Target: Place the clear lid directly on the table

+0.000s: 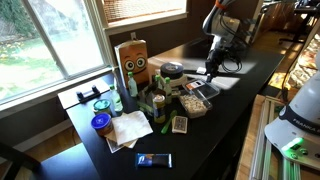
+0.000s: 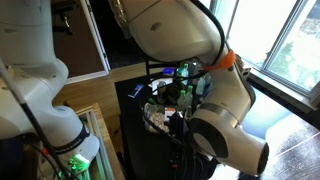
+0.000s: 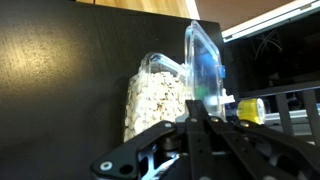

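Next, I let go of the clear lid on the dark table (image 1: 200, 85) just behind the food tray.
In the wrist view the clear lid (image 3: 200, 60) stands on edge, tilted up over the right side of a shallow tray of whitish food (image 3: 150, 100). My gripper (image 3: 196, 118) is shut on the lid's lower edge. The dark glossy table (image 3: 60, 80) lies beneath. In an exterior view my gripper (image 1: 211, 68) hangs over the far middle of the table (image 1: 250, 70), just behind the food tray (image 1: 193, 102); the clear lid, with its orange label, is plain to see there. In an exterior view (image 2: 170, 100) the arm hides most of the scene.
A cardboard box with a face (image 1: 133, 62), a roll of black tape (image 1: 172, 70), a blue-lidded tub (image 1: 101, 124), white paper (image 1: 128, 128) and a dark packet (image 1: 154, 160) crowd the table. A yellow object (image 3: 250, 108) lies beside the tray. The pale window sill (image 1: 85, 92) runs behind.
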You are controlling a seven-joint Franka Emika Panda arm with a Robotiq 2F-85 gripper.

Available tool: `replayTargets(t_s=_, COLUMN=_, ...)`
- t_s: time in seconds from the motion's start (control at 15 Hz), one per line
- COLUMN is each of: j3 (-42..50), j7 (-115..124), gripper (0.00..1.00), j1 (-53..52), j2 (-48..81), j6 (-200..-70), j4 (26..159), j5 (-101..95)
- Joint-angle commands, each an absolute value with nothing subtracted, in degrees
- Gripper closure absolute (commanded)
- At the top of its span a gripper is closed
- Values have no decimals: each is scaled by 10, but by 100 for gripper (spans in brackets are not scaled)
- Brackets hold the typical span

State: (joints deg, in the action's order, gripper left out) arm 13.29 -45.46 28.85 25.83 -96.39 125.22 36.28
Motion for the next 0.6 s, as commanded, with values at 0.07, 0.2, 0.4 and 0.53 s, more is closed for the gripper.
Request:
replayTargets(t_s=0.07, j3=153, j7=-379, gripper=100, j1=310, j2=273, j6=-908, j4=1211, j5=432)
replayTargets(t_s=0.2, j3=159, j7=-358, gripper=100, j1=312, j2=277, j6=-917, j4=1208, j5=458)
replayTargets(t_s=0.4, j3=169, j7=-325, gripper=100, j1=312, j2=277, j6=-949, j4=1213, j5=509)
replayTargets(t_s=0.53, j3=175, j7=-312, gripper=100, j1=309, j2=272, j6=-984, j4=1222, j5=547)
